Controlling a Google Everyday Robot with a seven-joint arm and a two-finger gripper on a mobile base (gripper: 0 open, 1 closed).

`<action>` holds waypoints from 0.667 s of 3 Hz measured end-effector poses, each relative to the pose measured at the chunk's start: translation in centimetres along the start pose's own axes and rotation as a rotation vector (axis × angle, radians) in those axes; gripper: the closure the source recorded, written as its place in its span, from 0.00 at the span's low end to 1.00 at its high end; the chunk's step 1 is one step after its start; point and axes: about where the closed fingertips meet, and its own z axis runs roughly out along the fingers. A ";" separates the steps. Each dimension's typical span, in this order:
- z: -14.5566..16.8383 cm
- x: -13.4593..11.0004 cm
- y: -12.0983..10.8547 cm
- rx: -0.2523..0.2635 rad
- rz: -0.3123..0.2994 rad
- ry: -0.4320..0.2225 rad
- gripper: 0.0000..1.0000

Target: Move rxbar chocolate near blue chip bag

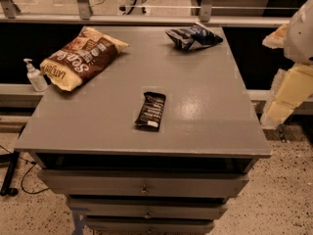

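I move my gripper to the middle of the rxbar chocolate [150, 110] next and close it there, because this bar must move near the blue chip bag.
The rxbar chocolate [150, 111], a small flat bar in a dark wrapper with white lettering, lies on the grey table top [205, 106] near the middle, towards the front. The blue chip bag [192, 36], wrinkly dark blue with white markings, lies at the far right corner of the table. My gripper [275, 115] shows as cream-coloured parts at the right edge of the camera view, beyond the table's right side and well away from both the bar and the bag. It holds nothing that I can see.
A larger tan-and-brown chip bag [80, 58] lies at the table's far left. A small pump bottle [35, 76] stands on a ledge left of the table. Drawers [144, 187] sit under the table top. A rail with posts [146, 18] runs behind.
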 end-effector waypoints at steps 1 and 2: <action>2.0 -1.3 -0.2 -0.015 0.017 -0.108 0.00; 4.9 -3.5 0.0 -0.046 0.033 -0.226 0.00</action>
